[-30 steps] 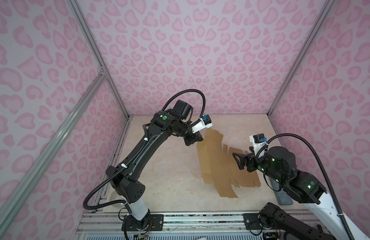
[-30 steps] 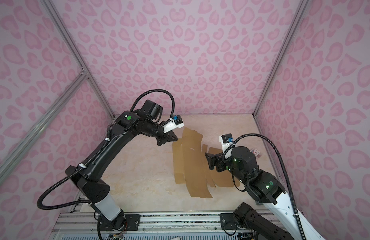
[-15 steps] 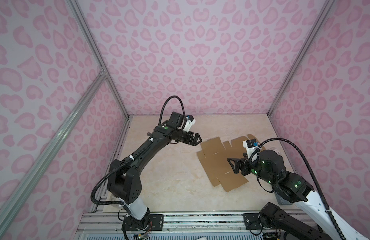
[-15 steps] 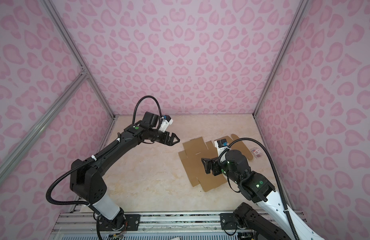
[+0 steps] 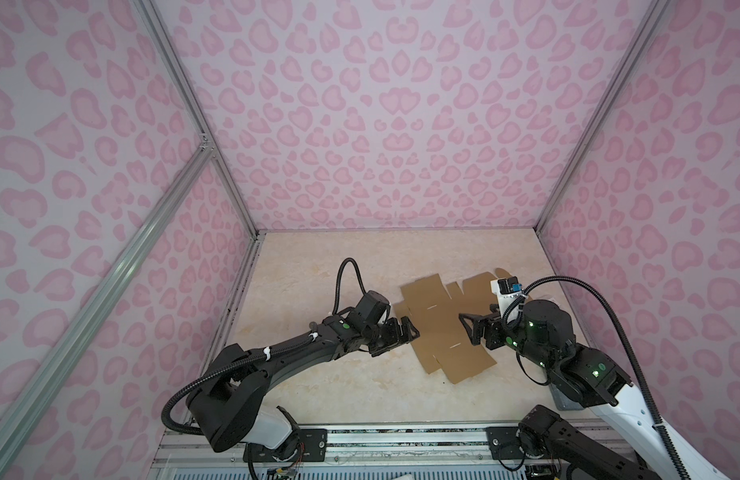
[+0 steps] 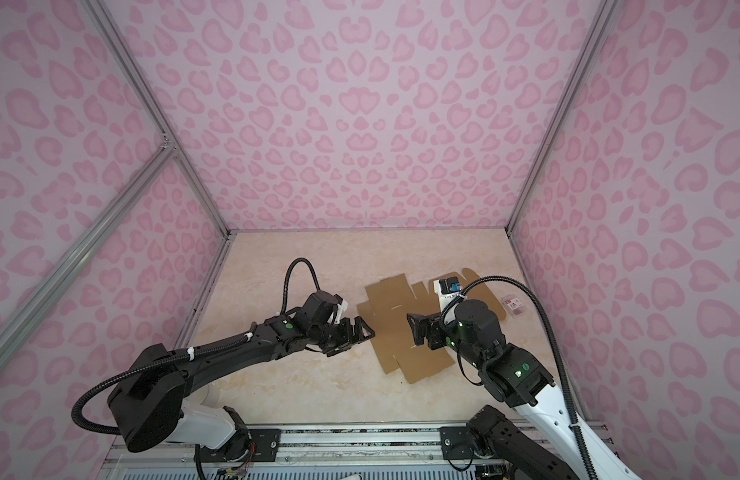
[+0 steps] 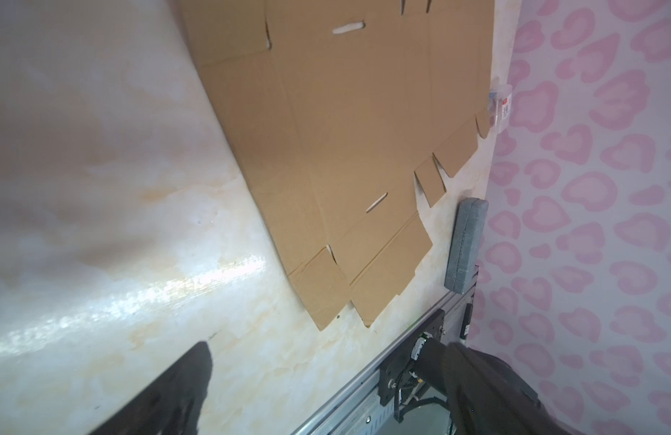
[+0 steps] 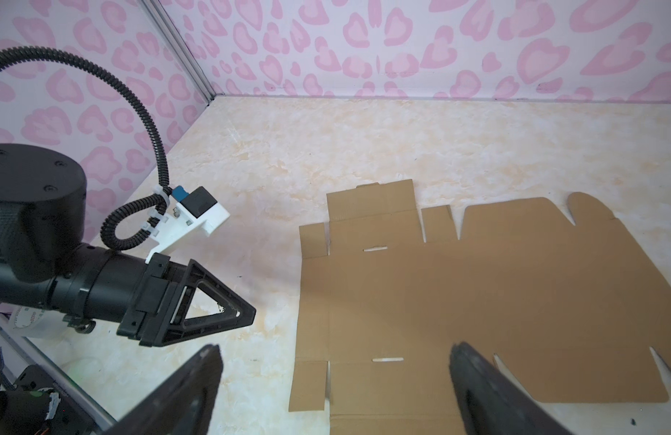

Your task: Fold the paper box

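The robot's left gripper should next go to the small corner flap (image 5: 424, 365) (image 7: 299, 292) nearest the front rail and close on its outer edge, lifting the paper box.
The paper box (image 5: 439, 332) (image 6: 391, 332) is a flat brown cardboard sheet with flaps and slits. It lies flat on the marble tabletop, right of centre. My left gripper (image 5: 405, 332) (image 6: 364, 330) hovers low at the sheet's left edge, open and empty. The left wrist view shows its wide-apart fingers with only tabletop between them and the sheet (image 7: 345, 132) ahead. My right gripper (image 5: 468, 330) (image 6: 414, 330) faces it from the right, above the sheet, open and empty. In the right wrist view its fingers straddle the sheet (image 8: 477, 293), and the left gripper (image 8: 228, 316) shows beyond the edge.
A small clear packet with a red-white label (image 6: 514, 304) (image 7: 499, 105) lies by the right wall. A grey foam block (image 7: 466, 241) sits at the front right corner. Pink patterned walls close three sides, and a metal rail (image 5: 401, 432) runs along the front edge.
The left gripper held the sheet up on edge, then opened and let it go. The sheet now lies flat, and the left arm has dropped low and come forward. The right gripper stayed open.
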You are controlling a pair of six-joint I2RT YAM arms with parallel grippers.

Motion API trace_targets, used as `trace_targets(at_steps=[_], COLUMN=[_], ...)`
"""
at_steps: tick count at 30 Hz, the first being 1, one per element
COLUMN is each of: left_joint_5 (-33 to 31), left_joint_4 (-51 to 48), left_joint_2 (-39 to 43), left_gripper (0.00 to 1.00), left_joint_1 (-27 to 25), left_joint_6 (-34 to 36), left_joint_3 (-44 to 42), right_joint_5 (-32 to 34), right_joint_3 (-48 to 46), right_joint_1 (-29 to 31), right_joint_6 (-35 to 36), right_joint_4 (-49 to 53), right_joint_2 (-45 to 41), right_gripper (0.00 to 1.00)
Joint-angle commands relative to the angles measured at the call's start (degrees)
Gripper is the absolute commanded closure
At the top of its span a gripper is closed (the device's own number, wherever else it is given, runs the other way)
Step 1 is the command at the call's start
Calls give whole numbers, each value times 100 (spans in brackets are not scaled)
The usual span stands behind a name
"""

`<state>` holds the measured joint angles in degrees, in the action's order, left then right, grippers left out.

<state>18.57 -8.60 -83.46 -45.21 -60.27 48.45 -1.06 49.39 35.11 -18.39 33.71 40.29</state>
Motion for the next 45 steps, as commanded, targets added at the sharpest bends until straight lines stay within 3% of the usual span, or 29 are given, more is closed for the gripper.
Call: trace_targets(at_steps=[1,8,17,20,35,45], left_joint_5=[-386,-214,-187,-279,-431,-530], left_joint_4=[320,746,804,904,1119,1344], left_joint_2=[-162,-787,-1272,-1379,-1936,-2069], left_gripper=[2,8,12,18,36,60], left_joint_1=[-293,-862,-1171,-1218,-1443,-1436], left_joint_6=[-803,-1981,-2710,-2961,-3344,-3378], left_joint_3=[109,88,430,386,390,172], right_joint_5=[70,70,77,87,97,132], right_joint_3=[-38,-85,-73,-92,-131,-179], right_joint_1=[-13,-13,-13,-13,-19,-22], right_joint_6=[-75,-151,-179,-191,-230,-287], right_joint_4=[-137,-189,-244,-260,-251,-252], right_joint_2=[-24,-69,-89,-159,-311,-403], right_gripper=[4,6,7,7,8,9])
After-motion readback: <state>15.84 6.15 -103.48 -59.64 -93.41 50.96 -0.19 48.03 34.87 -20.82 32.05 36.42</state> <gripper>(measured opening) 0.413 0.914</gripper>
